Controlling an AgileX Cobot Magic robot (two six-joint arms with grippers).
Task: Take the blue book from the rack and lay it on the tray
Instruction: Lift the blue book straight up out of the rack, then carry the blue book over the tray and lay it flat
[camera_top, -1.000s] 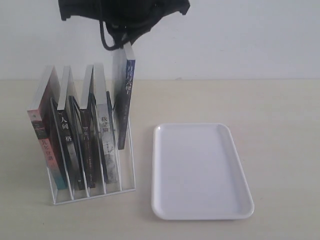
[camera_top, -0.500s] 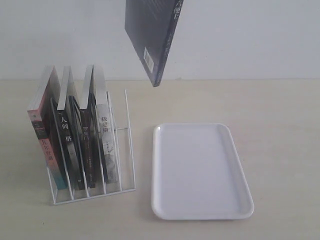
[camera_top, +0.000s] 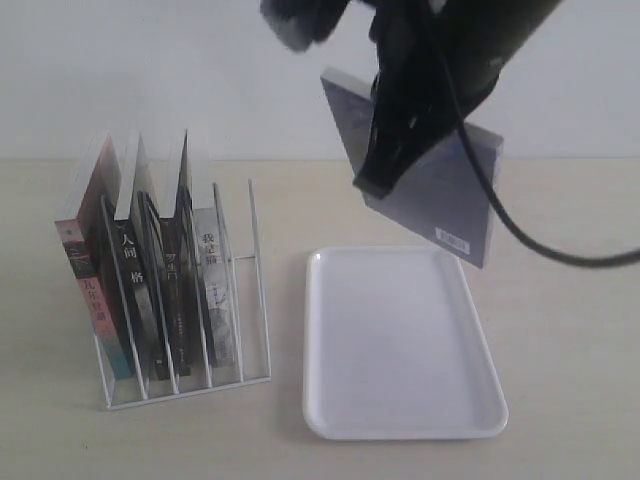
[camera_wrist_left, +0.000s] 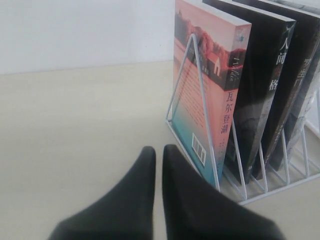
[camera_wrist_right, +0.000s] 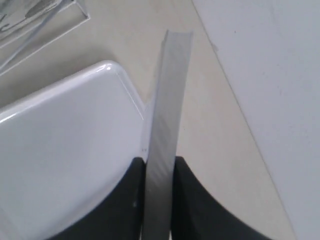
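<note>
Next, I let go of the blue book, now tilted above the tray's far end, with my right gripper inside the far end of the white tray (camera_top: 396, 277), near the tray's far rim.
My right gripper (camera_top: 385, 175) is shut on the blue book (camera_top: 440, 205), which hangs tilted in the air above the far end of the white tray (camera_top: 400, 345). Its back cover with a barcode faces the exterior view. In the right wrist view the book's page edge (camera_wrist_right: 167, 100) runs between my right gripper (camera_wrist_right: 159, 162) fingers, over the tray's rim (camera_wrist_right: 107, 67). The white wire rack (camera_top: 250, 300) stands at the left with its rightmost slot free. My left gripper (camera_wrist_left: 158, 150) is shut and holds nothing, low beside the rack's end loop (camera_wrist_left: 192, 100).
Several books stay upright in the rack, black-spined ones (camera_top: 135, 290) and one with a pink and teal cover (camera_wrist_left: 200, 100). A pale wall rises behind the wooden table (camera_top: 560, 300). The right arm's cable (camera_top: 540, 245) loops over the table at the right.
The book came up out of the rack's rightmost slot, swung right and came down over the tray. The right arm has come back into the exterior view.
</note>
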